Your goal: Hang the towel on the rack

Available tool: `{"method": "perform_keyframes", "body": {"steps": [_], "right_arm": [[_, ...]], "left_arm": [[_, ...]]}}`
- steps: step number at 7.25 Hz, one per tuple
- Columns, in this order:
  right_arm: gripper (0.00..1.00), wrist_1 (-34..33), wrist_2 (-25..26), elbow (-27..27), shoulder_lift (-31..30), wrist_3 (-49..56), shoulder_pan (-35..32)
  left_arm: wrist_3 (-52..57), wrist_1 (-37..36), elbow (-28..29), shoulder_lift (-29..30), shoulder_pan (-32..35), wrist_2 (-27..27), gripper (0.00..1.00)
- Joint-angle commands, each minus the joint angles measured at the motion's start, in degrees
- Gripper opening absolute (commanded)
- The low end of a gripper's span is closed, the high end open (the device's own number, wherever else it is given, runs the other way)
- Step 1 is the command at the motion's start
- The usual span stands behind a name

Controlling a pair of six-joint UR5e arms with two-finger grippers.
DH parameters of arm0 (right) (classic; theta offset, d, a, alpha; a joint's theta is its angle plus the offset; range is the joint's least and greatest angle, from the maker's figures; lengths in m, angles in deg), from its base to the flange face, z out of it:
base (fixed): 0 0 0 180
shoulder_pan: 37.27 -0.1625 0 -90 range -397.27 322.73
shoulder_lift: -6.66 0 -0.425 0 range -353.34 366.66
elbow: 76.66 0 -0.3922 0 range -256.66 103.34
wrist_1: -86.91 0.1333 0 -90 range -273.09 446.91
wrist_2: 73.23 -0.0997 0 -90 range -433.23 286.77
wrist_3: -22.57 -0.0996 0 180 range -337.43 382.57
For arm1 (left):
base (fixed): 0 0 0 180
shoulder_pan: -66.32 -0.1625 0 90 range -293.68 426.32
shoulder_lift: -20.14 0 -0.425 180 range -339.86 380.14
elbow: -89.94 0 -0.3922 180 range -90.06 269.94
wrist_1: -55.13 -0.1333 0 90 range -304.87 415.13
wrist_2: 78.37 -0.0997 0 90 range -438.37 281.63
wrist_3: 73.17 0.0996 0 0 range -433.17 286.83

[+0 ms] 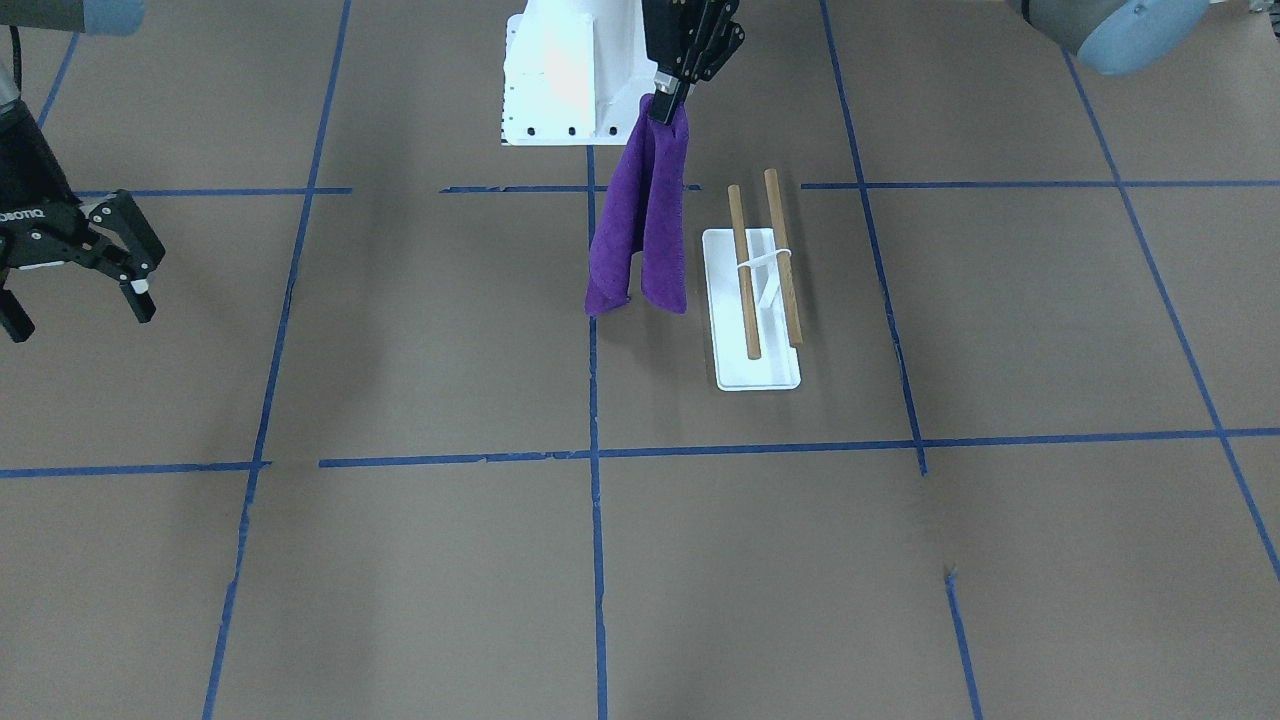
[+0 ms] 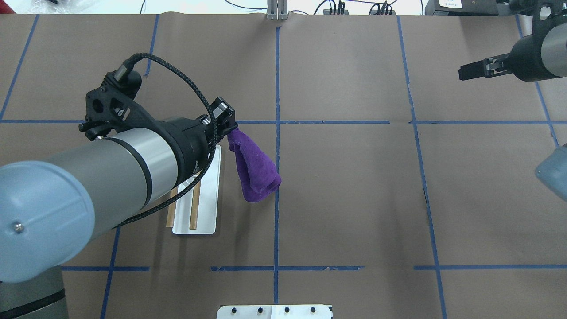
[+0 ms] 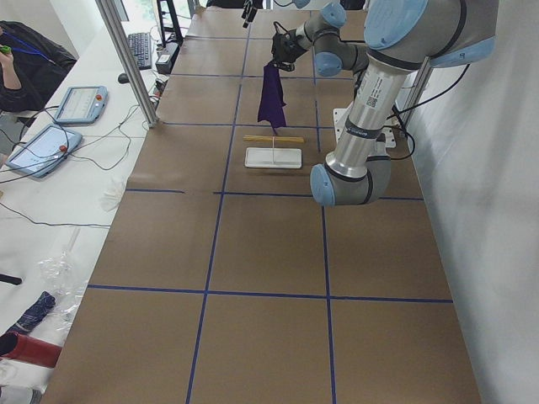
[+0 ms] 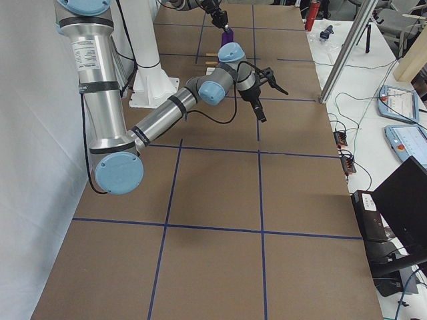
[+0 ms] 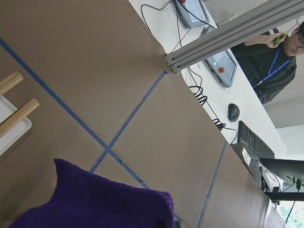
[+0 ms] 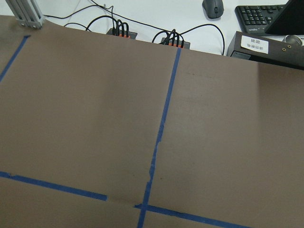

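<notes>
I will let go of the purple towel with my left gripper, laying it across the middle of the two wooden rods (image 1: 756, 276) above the white base.
A purple towel (image 1: 645, 225) hangs folded from my left gripper (image 1: 665, 105), which is shut on its top edge and holds it in the air. It also shows in the overhead view (image 2: 254, 170) below that gripper (image 2: 229, 128), and in the left wrist view (image 5: 90, 202). The rack (image 1: 765, 270), two wooden rods over a white base, stands on the table just beside the hanging towel; it is partly hidden under my left arm in the overhead view (image 2: 195, 208). My right gripper (image 1: 75, 305) is open and empty, far off to the side.
The white robot pedestal (image 1: 570, 70) stands right behind the towel and the rack. Blue tape lines cross the brown table (image 1: 700, 560). An aluminium post (image 2: 277, 11), cables and operator desks with tablets (image 3: 80, 105) lie past the table's far edge.
</notes>
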Motion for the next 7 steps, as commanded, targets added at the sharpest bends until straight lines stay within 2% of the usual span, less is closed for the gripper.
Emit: {"method": "perform_keyframes", "body": {"steps": [1, 2, 4, 7], "right_arm": [[1.00, -2.9, -4.4, -1.9, -0.3, 5.4, -3.8], [1.00, -3.0, -6.7, -3.6, -0.3, 8.7, -5.4], [1.00, -9.7, -7.8, -4.4, -0.3, 19.5, -7.9], [1.00, -10.0, -8.1, -4.8, -1.0, 20.5, -8.9]], "left_arm": [[3.1, -1.7, -2.9, -5.0, -0.1, -1.1, 0.00], [5.0, -1.8, -3.2, -7.6, 0.1, -1.2, 0.00], [7.1, -1.8, -3.3, -13.2, -0.4, -2.5, 0.00], [9.4, -1.9, -3.5, -22.4, -0.3, -4.6, 0.00]]}}
